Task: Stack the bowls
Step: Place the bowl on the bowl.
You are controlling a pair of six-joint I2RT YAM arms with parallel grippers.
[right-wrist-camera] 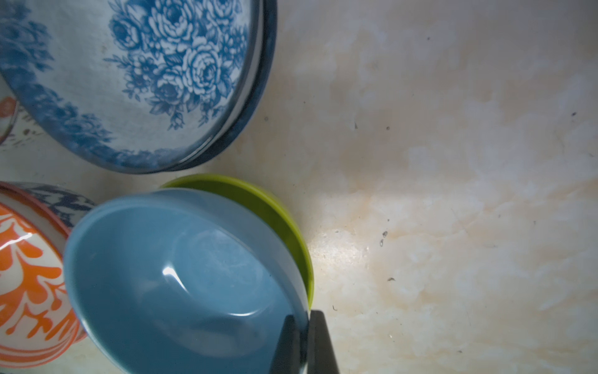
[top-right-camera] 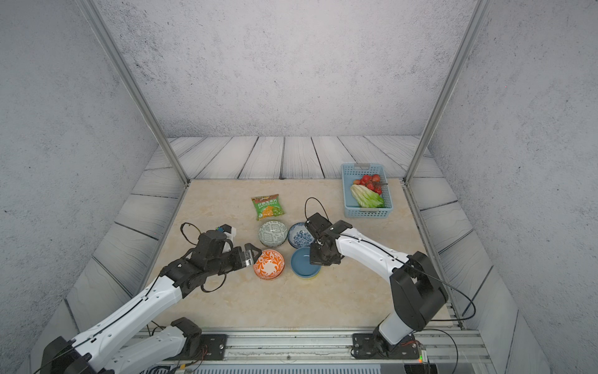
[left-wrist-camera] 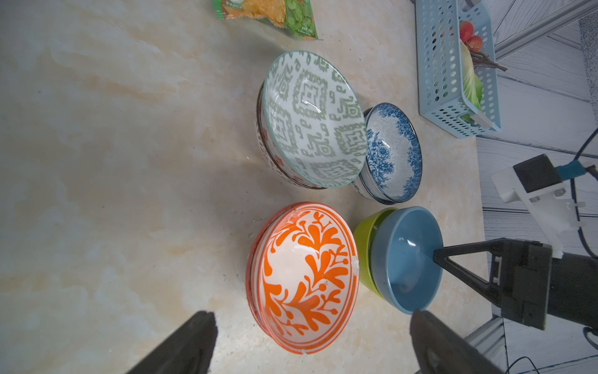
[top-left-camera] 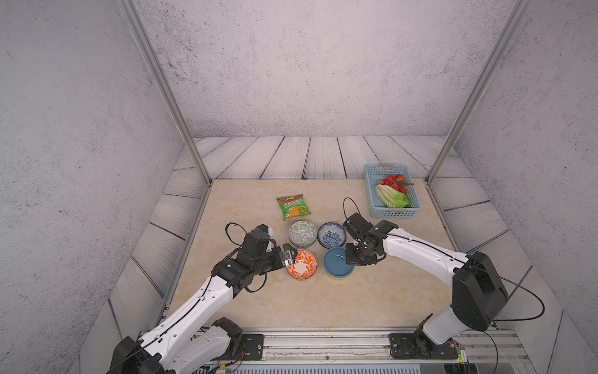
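Note:
My right gripper has the blue bowl. It will let go of it inside the lime-green bowl (top-left-camera: 337, 262) (right-wrist-camera: 199, 283), next to the orange-white bowls.
Four pairs of bowls stand together mid-table. A grey geometric bowl (top-left-camera: 303, 232) sits in a white dark-patterned one, and a blue floral bowl (top-left-camera: 332, 234) rests in its twin. An orange-white bowl (top-left-camera: 301, 264) (left-wrist-camera: 304, 278) lies in another like it. The plain blue bowl (top-left-camera: 336, 264) (right-wrist-camera: 181, 281) sits in the lime-green bowl (right-wrist-camera: 281, 223) (left-wrist-camera: 364, 249). My right gripper (top-left-camera: 351, 262) (right-wrist-camera: 302, 319) is shut on the blue bowl's rim, one finger inside and one outside. My left gripper (top-left-camera: 290, 258) (left-wrist-camera: 310, 315) is open at the orange bowl's left edge, holding nothing.
A green snack bag (top-left-camera: 293, 207) lies just behind the grey bowl. A light-blue perforated basket (top-left-camera: 369, 194) with lettuce and tomatoes stands at the back right. Metal frame posts rise at both back corners of the table.

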